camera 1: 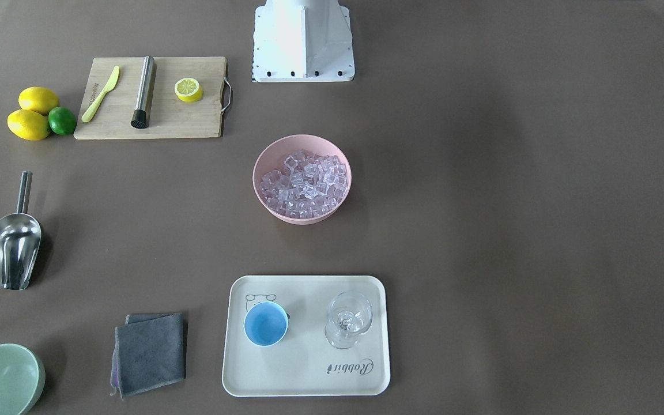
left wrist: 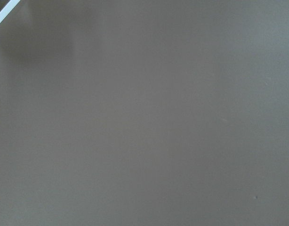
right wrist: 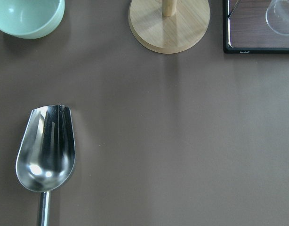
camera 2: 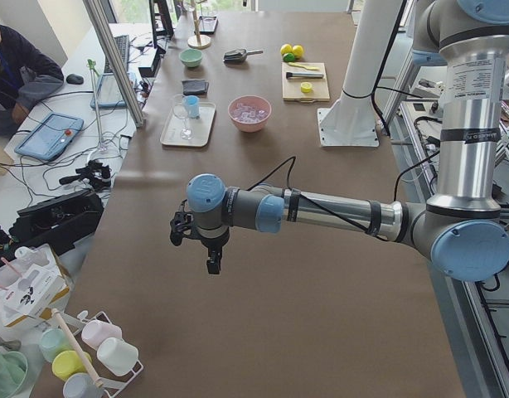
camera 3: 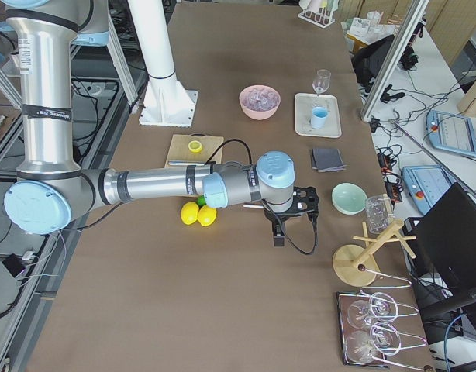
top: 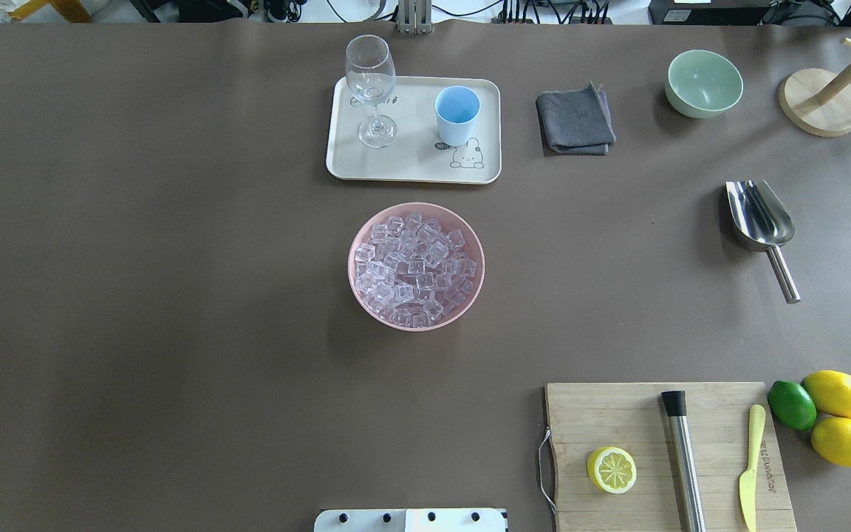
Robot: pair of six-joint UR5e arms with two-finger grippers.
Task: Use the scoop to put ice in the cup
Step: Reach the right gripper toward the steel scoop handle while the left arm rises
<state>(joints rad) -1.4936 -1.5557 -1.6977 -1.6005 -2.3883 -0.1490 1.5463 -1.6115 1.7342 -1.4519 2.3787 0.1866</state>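
Next, my right gripper goes to the middle of the steel scoop's handle (camera 1: 24, 187) (right wrist: 43, 215) and closes there, leaving the trough free for ice.
The ice (top: 416, 267) fills a pink bowl (top: 357, 284) at the table's middle. The light-blue cup (top: 457, 114) stands upright on a cream tray (top: 403, 166) beyond the bowl. The steel scoop (top: 761, 222) lies on the table on my right side, trough up. It also shows in the right wrist view (right wrist: 45, 150) at lower left. My right gripper (camera 3: 278, 236) hangs above the table near the scoop's spot. My left gripper (camera 2: 213, 264) hangs over bare table, far from everything. My left gripper shows in the left view and my right gripper in the right view, but I cannot tell whether they are open or shut.
A wine glass (top: 371, 89) stands on the tray beside the cup. A grey cloth (top: 575, 118), a green bowl (top: 703, 83) and a wooden stand (top: 821, 103) lie beyond the scoop. A cutting board (top: 662, 451) holds a half lemon, a steel rod and a yellow knife, with lemons (top: 839, 417) beside it.
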